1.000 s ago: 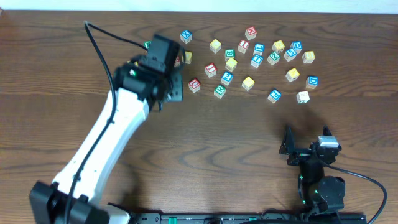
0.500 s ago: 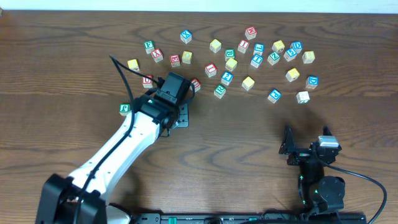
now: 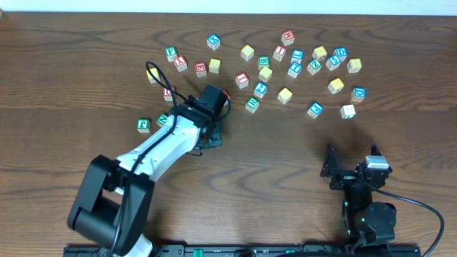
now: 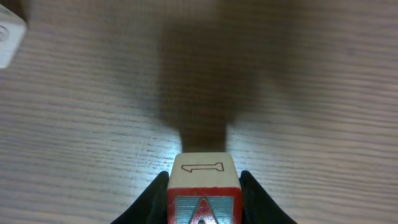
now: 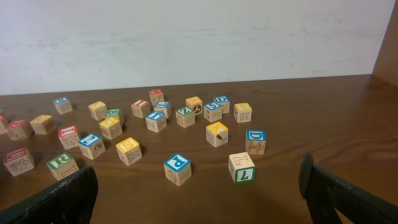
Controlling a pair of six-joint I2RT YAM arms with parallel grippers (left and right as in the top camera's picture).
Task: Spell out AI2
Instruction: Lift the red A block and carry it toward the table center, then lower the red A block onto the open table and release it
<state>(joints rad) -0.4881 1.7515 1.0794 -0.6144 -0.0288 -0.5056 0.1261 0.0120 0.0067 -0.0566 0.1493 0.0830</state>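
Observation:
My left gripper has the A block low over bare wood. It will release that block on the bare wood (image 3: 212,143) that is just in front of the scattered blocks.
My left gripper (image 4: 204,177) is shut on a wooden block (image 4: 203,186) with a red-framed letter A on the face toward the camera and an outlined 1 on its top. It holds the block low over bare wood. In the overhead view the left gripper (image 3: 211,133) sits just in front of the scattered blocks and hides the A block. My right gripper (image 3: 353,168) is open and empty at the near right. In the right wrist view its fingers (image 5: 199,186) frame a blue P block (image 5: 177,169) and a green L block (image 5: 241,167).
Several letter blocks lie scattered along the far side of the table (image 3: 300,64). A green block (image 3: 143,125) and a red block (image 3: 169,92) lie close to the left arm. A pale block corner (image 4: 9,37) shows at the left wrist view's upper left.
My left arm has swung from the far blocks back toward me and to the right, coming down low over the wood in front of the scattered blocks. The right arm has not moved.

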